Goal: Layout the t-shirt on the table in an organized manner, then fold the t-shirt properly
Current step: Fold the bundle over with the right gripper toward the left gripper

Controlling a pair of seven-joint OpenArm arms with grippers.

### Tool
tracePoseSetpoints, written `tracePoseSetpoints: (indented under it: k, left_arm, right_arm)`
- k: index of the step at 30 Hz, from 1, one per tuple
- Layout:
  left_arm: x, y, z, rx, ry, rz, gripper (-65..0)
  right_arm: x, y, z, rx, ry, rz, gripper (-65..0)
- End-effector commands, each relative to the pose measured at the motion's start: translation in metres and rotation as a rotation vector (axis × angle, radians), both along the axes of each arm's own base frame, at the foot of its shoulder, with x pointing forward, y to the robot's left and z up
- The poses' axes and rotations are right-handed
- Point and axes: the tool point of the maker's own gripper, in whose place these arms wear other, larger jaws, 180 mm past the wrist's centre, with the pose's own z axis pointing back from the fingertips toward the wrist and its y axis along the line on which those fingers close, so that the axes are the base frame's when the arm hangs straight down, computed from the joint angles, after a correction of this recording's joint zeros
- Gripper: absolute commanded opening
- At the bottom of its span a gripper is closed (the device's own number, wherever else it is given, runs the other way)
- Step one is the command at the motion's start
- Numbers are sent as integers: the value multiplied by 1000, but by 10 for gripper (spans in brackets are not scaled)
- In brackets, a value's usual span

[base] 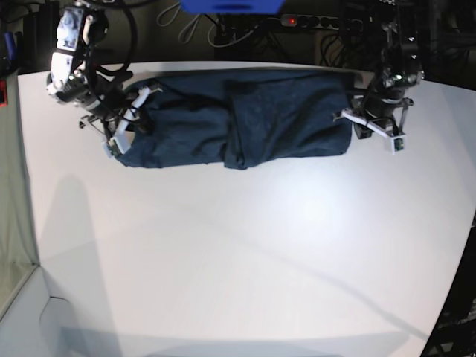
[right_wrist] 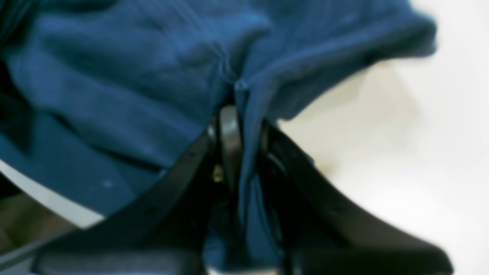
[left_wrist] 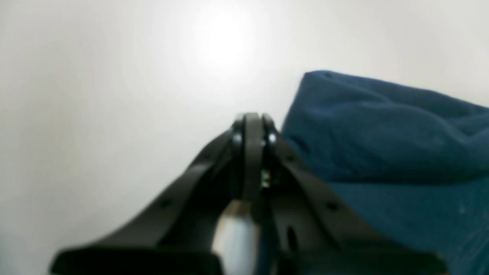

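Note:
I should use my right gripper to let go of the t-shirt's end, now pinched between its black fingers, on the blue cloth (base: 318, 117) between the doubled-over middle and my left gripper.
The dark blue t-shirt (base: 245, 119) lies across the far part of the white table (base: 238, 253) as a long band, doubled over near its middle. At the band's left end my right gripper (base: 128, 123) is shut on it. The right wrist view shows a ridge of blue cloth (right_wrist: 153, 76) pinched between the black fingers of that gripper (right_wrist: 238, 114). My left gripper (base: 364, 123) stands at the band's right end. In the left wrist view the left gripper (left_wrist: 252, 122) is shut over bare table (left_wrist: 114, 76), with the t-shirt (left_wrist: 382, 133) bunched just to its right.
Behind the table's far edge lie a power strip (base: 305, 21) with a red light and several cables. A blue object (base: 230, 6) shows at the top. The table's edge curves away at the right (base: 465, 245). White tabletop stretches in front of the shirt.

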Motion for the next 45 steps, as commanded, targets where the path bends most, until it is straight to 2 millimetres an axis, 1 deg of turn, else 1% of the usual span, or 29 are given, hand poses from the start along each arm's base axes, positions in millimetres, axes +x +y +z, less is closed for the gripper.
tracePoseSetpoints:
  k: [1, 6, 8, 9, 12, 14, 19, 23, 27, 30, 33, 36, 41, 45]
  left_arm:
    - [-27, -8, -24, -21, 144, -16, -649]
    - [-28, -11, -25, -25, 147, -15, -649]
    - [-29, -12, -26, -30, 148, -12, -649]
    - [-29, -12, -26, -28, 149, -11, -649]
    - [-29, -11, -26, -26, 150, -10, -649]
    - [-29, -11, -26, -26, 150, -10, -649]
    - [-29, -11, -26, -24, 150, -9, -649]
    - [-30, -11, -26, -24, 153, -9, -649]
    - [-35, -13, -30, -33, 191, -16, -649]
    - [-37, -13, -30, -38, 212, -18, -649]
    - [-37, -13, -29, -44, 212, -18, -649]
    - [-36, -13, -28, -45, 210, -16, -649]
    - [-37, -12, -28, -43, 212, -15, -649]
    - [-35, -10, -25, -38, 201, -17, -649]
  right_arm:
    - [17, 9, 29, 29, -104, 15, -650]
    - [21, 25, 65, 15, -175, 24, -650]
    - [22, 39, 74, 18, -193, 64, -650]
    - [21, 46, 75, 21, -193, 86, -650]
    - [15, 76, 75, 48, -188, 174, -650]
    - [7, 96, 75, 73, -182, 229, -650]
    - [-12, 161, 86, 148, -197, 419, -650]
    - [-21, 201, 101, 185, -238, 551, -650]
    - [-17, 229, 123, 204, -307, 640, -650]
    - [-14, 242, 134, 218, -340, 666, -650]
    - [-14, 258, 147, 234, -378, 711, -650]
    - [-18, 271, 143, 240, -366, 760, -650]
    - [-25, 288, 112, 253, -275, 814, -650]
    - [-27, 292, 101, 286, -251, 809, -650]
